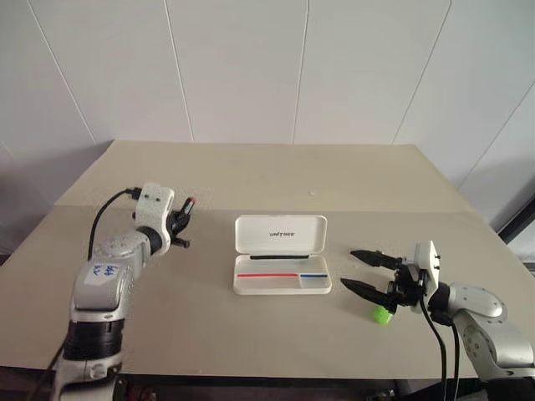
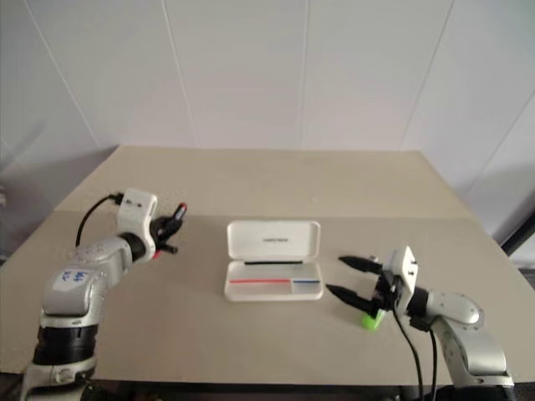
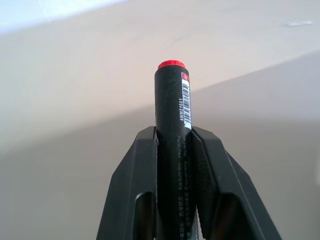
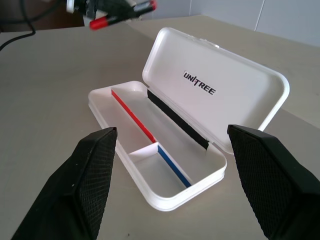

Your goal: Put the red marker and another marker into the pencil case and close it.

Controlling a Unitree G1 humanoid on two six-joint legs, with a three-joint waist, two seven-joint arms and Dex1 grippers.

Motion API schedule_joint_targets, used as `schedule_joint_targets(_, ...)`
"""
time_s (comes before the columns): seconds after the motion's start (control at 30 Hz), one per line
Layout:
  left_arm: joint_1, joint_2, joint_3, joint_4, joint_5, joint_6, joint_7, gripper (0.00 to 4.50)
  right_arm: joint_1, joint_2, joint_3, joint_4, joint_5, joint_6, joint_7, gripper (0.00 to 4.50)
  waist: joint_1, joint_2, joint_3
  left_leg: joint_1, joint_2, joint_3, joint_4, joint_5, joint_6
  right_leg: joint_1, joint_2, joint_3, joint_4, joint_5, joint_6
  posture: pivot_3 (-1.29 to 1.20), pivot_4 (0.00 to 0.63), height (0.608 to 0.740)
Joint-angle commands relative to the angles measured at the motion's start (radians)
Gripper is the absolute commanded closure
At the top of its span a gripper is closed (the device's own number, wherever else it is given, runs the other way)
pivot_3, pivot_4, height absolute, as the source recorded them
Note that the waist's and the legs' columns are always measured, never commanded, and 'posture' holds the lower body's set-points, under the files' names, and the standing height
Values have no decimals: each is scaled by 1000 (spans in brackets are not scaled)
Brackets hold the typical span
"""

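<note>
The robot's left gripper needs to release the red marker in the pencil case's tray (image 1: 282, 263), between the lid and the red-and-blue stripe.
The red marker (image 3: 172, 125), with a black barrel and a red end, is clamped between the black fingers (image 3: 142, 170) of my left gripper (image 1: 180, 219), which is shut on it and held in the air above the table's left side. The pencil case (image 1: 282, 286) lies open at the table's middle, its lid (image 1: 281, 234) standing up at the back and a red-and-blue stripe inside. To the right of the case, my right gripper (image 1: 349, 269) stands wide open, pointing at the case. The lime-green marker (image 1: 382, 314) lies on the table just under that gripper's wrist.
The tan table (image 1: 276, 180) runs back to a white panelled wall. A black cable (image 1: 104, 213) loops off my left wrist. In the right wrist view the case's tray (image 4: 165, 205) holds no markers.
</note>
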Motion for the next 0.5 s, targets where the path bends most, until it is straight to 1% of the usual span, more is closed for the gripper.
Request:
schedule_joint_targets(0.03,-101,53,-83,38,-52,-166,-242,3921,0,2,-28,-40,7,-24,-17,0,3,0,0,-1,0,0,0,0,0,0,0,0,0,0,0,0,150,740)
schedule_joint_targets(0.17,-165,71,-216,38,-106,-223,-503,3921,12,5,-31,-48,7,-32,-34,0,1,0,0,-2,-1,0,0,-2,2,0,-1,0,-4,0,1,0,150,740)
schedule_joint_targets(0.23,-187,74,-282,46,-111,-252,-612,3921,23,6,-35,-57,7,-35,-44,0,-1,1,0,-2,0,0,0,-3,3,0,-1,0,-4,0,1,0,150,740)
schedule_joint_targets(0.3,-205,70,-338,82,-86,-294,-677,3921,35,6,-40,-64,8,-39,-51,0,-3,1,1,-2,0,0,-1,-3,3,0,-1,0,-4,-1,1,0,150,740)
schedule_joint_targets(0.4,-229,54,-418,150,-26,-375,-728,3921,56,3,-54,-80,12,-43,-64,0,-4,1,1,-2,0,1,0,-3,3,-1,0,0,-3,-1,1,0,150,740)
schedule_joint_targets(0.5,-261,7,-471,237,23,-451,-746,3921,90,-1,-70,-115,17,-38,-82,0,-1,2,1,-2,0,1,1,-3,3,0,0,0,-1,-1,1,0,150,740)
